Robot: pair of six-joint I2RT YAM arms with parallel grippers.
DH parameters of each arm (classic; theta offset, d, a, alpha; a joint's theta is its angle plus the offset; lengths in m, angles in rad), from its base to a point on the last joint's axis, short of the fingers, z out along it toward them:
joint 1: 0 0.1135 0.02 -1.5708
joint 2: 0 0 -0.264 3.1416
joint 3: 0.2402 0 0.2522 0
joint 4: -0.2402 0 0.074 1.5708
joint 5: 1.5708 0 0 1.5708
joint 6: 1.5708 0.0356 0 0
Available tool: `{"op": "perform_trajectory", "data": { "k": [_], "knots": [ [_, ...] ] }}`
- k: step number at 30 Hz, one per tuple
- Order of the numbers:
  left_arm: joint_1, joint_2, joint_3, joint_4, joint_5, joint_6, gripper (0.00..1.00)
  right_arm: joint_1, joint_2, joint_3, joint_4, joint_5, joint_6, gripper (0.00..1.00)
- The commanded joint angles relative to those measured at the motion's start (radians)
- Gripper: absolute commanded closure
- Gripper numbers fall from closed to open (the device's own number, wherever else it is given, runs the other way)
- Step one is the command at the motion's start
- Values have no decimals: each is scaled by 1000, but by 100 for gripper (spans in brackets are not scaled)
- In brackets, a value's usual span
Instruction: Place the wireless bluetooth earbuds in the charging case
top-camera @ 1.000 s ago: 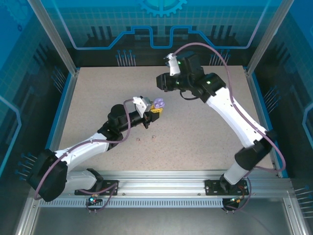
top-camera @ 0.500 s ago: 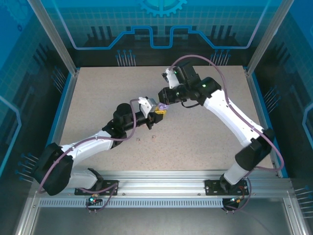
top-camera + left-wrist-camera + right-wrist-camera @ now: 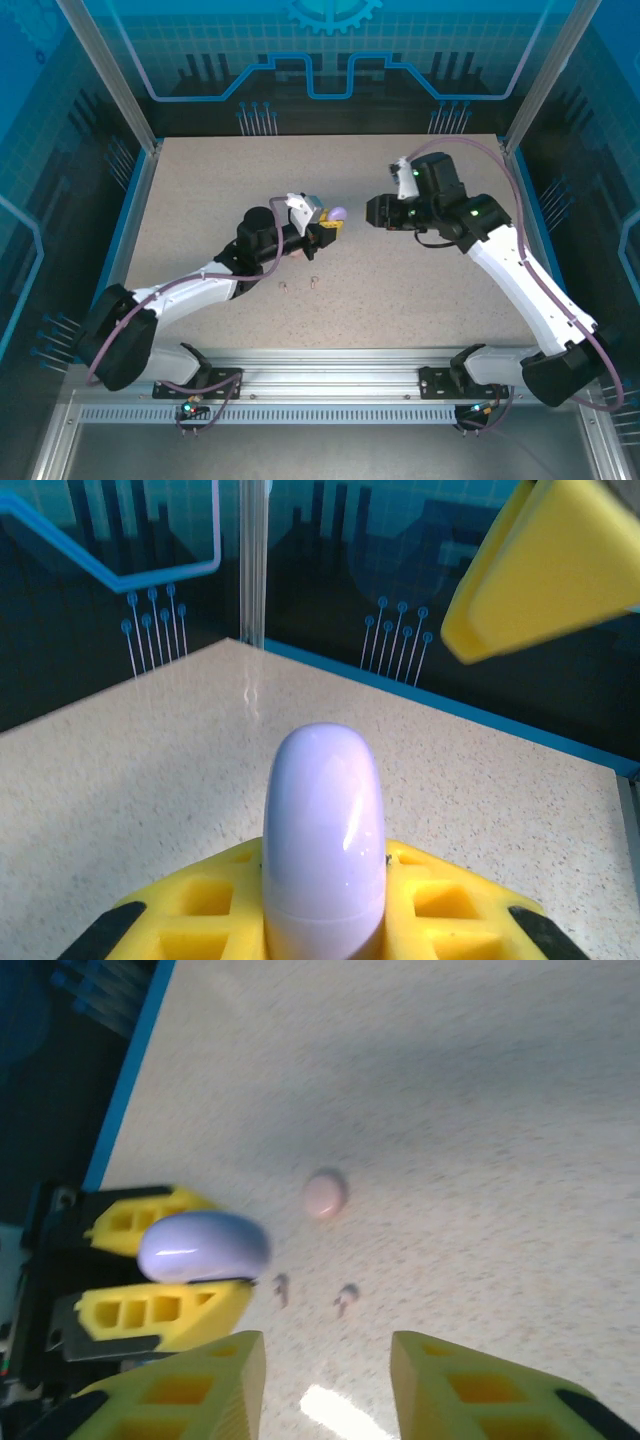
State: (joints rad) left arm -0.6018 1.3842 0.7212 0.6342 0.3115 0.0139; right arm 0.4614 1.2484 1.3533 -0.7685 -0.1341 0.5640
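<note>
My left gripper will let go of the pale purple charging case onto the bare table (image 3: 383,247), in a spot just below the fingers of my right gripper.
My left gripper (image 3: 325,228) is shut on a closed pale purple charging case (image 3: 337,215), held above the table. In the left wrist view the case (image 3: 323,840) stands upright between my yellow fingers (image 3: 440,900). My right gripper (image 3: 372,212) hovers just right of the case, open and holding nothing. In the right wrist view my right gripper (image 3: 328,1380) has a clear gap between its fingers, with the purple case (image 3: 203,1245) to the left. Two tiny stemmed earbuds (image 3: 283,287) (image 3: 315,281) lie loose on the table below the case, side by side, one earbud (image 3: 281,1288) left of the other (image 3: 346,1300).
A round pale pink case (image 3: 325,1193) lies closed on the table beyond the earbuds. A yellow finger of the right gripper (image 3: 545,565) hangs at the top right of the left wrist view. Speckled tabletop (image 3: 430,290) stretches to the blue-edged walls.
My right gripper has drawn back to the right, away from the purple case, and its jaws have widened. The case looked open a second ago and now looks closed. The left gripper stays shut on it.
</note>
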Motion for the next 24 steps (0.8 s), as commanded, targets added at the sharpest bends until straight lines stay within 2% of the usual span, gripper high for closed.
{"op": "perform_trajectory", "data": {
  "k": [1, 3, 7, 16, 24],
  "knots": [
    [-18, 69, 39, 35, 18, -95, 100, -67, -44, -86, 38, 74, 56, 57],
    [-39, 122, 64, 35, 17, -142, 100, -100, -58, -137, 52, 98, 67, 48],
    [-78, 253, 145, 39, 20, -251, 100, -162, -72, -232, 88, 80, 83, 42],
    [-121, 555, 362, 20, 23, -462, 100, -250, -125, -339, 110, 37, 92, 37],
    [-121, 671, 451, -15, 5, -499, 100, -274, -123, -360, 112, 45, 70, 35]
  ]
}}
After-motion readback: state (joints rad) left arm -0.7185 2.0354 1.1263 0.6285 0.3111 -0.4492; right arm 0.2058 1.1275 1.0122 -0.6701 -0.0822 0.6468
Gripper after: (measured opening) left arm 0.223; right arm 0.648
